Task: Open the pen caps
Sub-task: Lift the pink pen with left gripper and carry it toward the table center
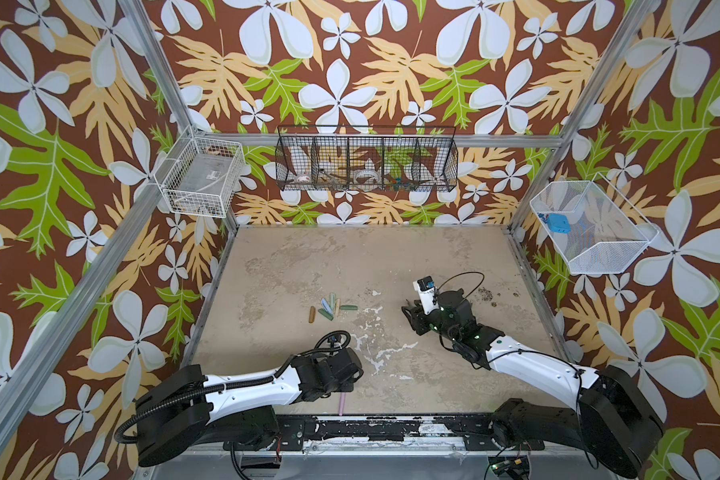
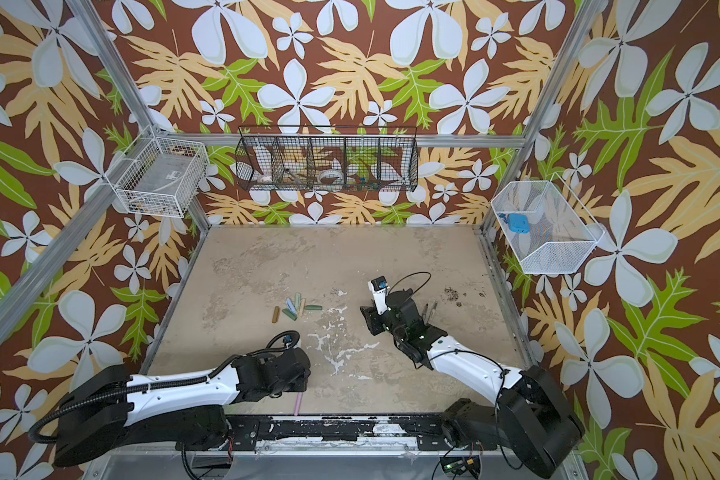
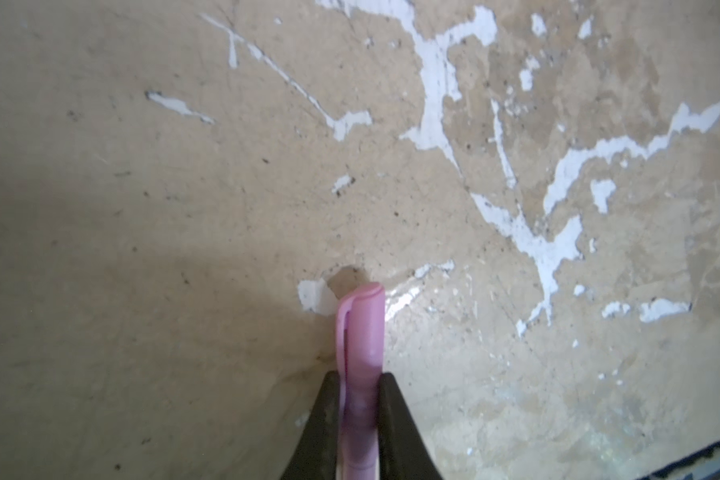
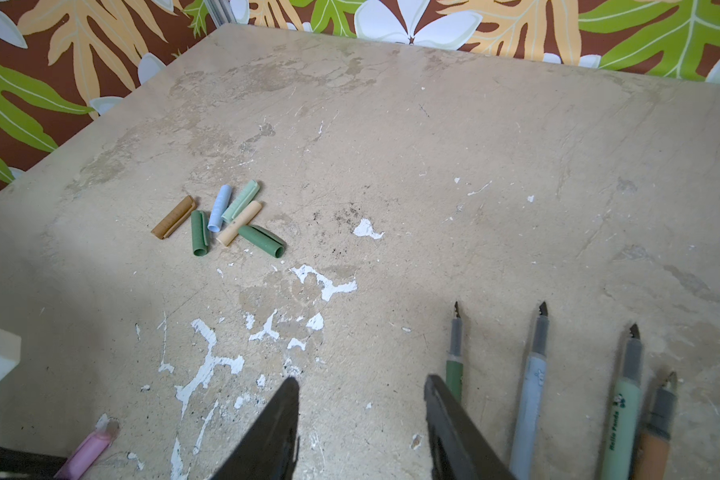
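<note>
Next, I move the pink pen toward mid table with my left gripper and grip its cap [image 3: 365, 324] again before lifting, because the pen's rear end lies close to the black rail.
My left gripper [image 3: 358, 376] is shut on a pink pen [image 3: 360, 415], low over the table near its front edge. The pen's pink cap [image 3: 364, 328], clip at the side, is on and sticks out past the fingertips. In both top views the wrist hides the jaws, and only the pen's rear end [image 1: 341, 405] [image 2: 297, 405] shows. Several loose pen caps [image 1: 331, 309] [image 2: 296, 309] [image 4: 225, 220] in brown, green, light blue and beige lie in a heap at mid table. My right gripper [image 4: 362, 380] [image 1: 410, 312] hangs open and empty right of the heap.
Several uncapped pen bodies [image 4: 528, 395] [image 2: 429, 309] lie side by side beside my right gripper. A black wire basket [image 1: 366, 162] hangs on the back wall, with white baskets at left [image 1: 202, 176] and right [image 1: 591, 226]. A black rail [image 1: 371, 428] runs along the front edge.
</note>
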Motion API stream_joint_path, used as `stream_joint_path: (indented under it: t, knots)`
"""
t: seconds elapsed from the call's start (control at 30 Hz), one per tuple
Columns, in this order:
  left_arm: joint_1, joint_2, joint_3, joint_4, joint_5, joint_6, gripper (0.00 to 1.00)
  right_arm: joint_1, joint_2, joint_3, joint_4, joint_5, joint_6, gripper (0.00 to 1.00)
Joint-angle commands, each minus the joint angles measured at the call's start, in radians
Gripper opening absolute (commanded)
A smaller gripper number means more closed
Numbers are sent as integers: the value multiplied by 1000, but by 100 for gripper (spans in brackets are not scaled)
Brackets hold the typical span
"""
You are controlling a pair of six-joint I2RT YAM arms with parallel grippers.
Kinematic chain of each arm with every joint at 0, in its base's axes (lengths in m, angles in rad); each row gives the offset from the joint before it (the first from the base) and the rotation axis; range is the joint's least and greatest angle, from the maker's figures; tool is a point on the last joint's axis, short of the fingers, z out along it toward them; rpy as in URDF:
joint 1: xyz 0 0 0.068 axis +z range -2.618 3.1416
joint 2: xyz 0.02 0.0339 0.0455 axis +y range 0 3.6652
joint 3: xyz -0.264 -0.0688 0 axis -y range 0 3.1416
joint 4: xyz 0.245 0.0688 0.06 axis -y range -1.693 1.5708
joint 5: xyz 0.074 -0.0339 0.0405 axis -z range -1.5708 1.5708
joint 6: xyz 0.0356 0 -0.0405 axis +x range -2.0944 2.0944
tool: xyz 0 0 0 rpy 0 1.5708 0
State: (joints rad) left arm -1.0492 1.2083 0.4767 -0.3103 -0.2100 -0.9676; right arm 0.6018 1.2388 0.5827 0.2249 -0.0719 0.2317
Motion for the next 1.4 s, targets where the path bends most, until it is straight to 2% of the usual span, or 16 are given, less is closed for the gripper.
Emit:
stream_joint_path:
  t: [0.0, 0.17, 0.3, 0.47, 0.77, 0.93, 1.07, 1.2, 1.37]
  knots:
    - [40, 34, 35, 12, -3, 72, 17, 1, 2, 5, 9, -5, 1, 49]
    - [85, 89, 103, -14, -39, 124, 18, 1, -1, 1, 13, -3, 0, 50]
    - [96, 135, 146, -36, -59, 149, 24, 1, 8, 6, 13, -6, -2, 50]
    - [101, 177, 184, -59, -71, 159, 27, 1, 11, 9, 11, -5, -3, 50]
    - [100, 219, 219, -49, -41, 209, 42, 1, 5, 5, 13, -5, -5, 50]
    - [76, 122, 200, 13, -14, 246, 44, 1, 9, 6, 15, -3, -5, 50]
    - [17, 49, 202, 33, 9, 304, 45, 1, 20, 12, 13, -2, -3, 50]
    - [-46, 99, 250, -29, -41, 336, 46, 0, 39, 30, -10, -12, 6, 50]
    - [-59, 209, 299, -93, -96, 308, 44, -2, 80, 61, -61, -33, 17, 49]
